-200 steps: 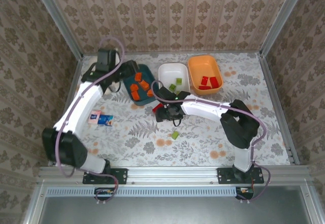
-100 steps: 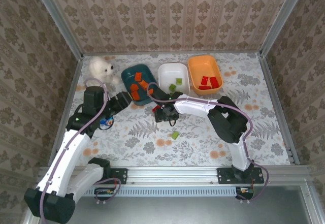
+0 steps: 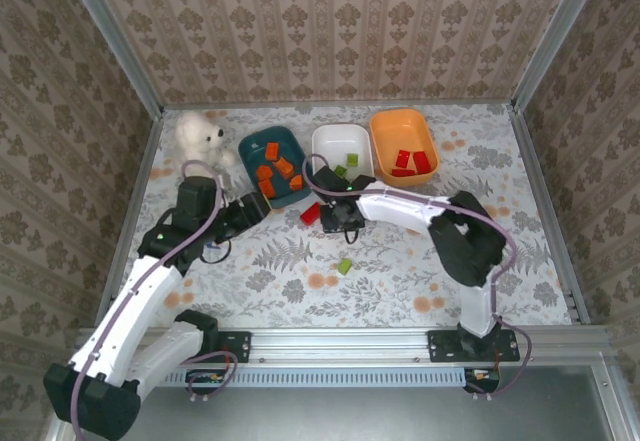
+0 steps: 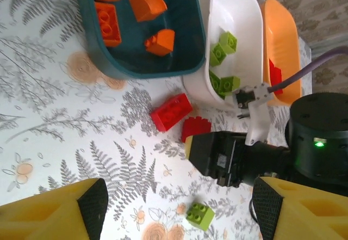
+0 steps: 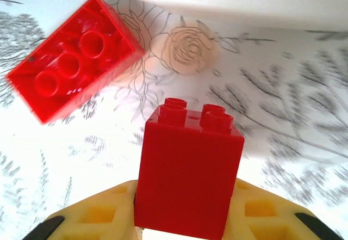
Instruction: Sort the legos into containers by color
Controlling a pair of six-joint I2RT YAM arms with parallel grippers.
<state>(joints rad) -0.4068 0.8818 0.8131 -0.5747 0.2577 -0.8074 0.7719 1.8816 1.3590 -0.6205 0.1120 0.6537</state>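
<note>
My right gripper is to put the square red lego down inside the orange container (image 3: 387,147), near that container's side facing the white container.
My right gripper (image 5: 186,214) is shut on a square red lego (image 5: 187,169), low over the table in front of the white container (image 3: 330,139). A long red lego (image 5: 68,87) lies just left of it, also seen in the top view (image 3: 311,212). A green lego (image 3: 344,265) lies nearer, alone on the cloth. My left gripper (image 4: 179,218) stands open in front of the teal container, well left of that green lego (image 4: 199,216), holding nothing. The teal container (image 3: 255,147) holds orange legos, the white one green legos, the orange container (image 3: 395,126) red legos.
A white plush bear (image 3: 200,136) sits at the far left corner beside the teal container. The two arms are apart, the right wrist (image 4: 234,158) lying in my left wrist camera's view. Metal frame rails border the table.
My right gripper has shut on the square red lego. The left arm has drawn back from over the teal container toward the near left, uncovering the bear.
</note>
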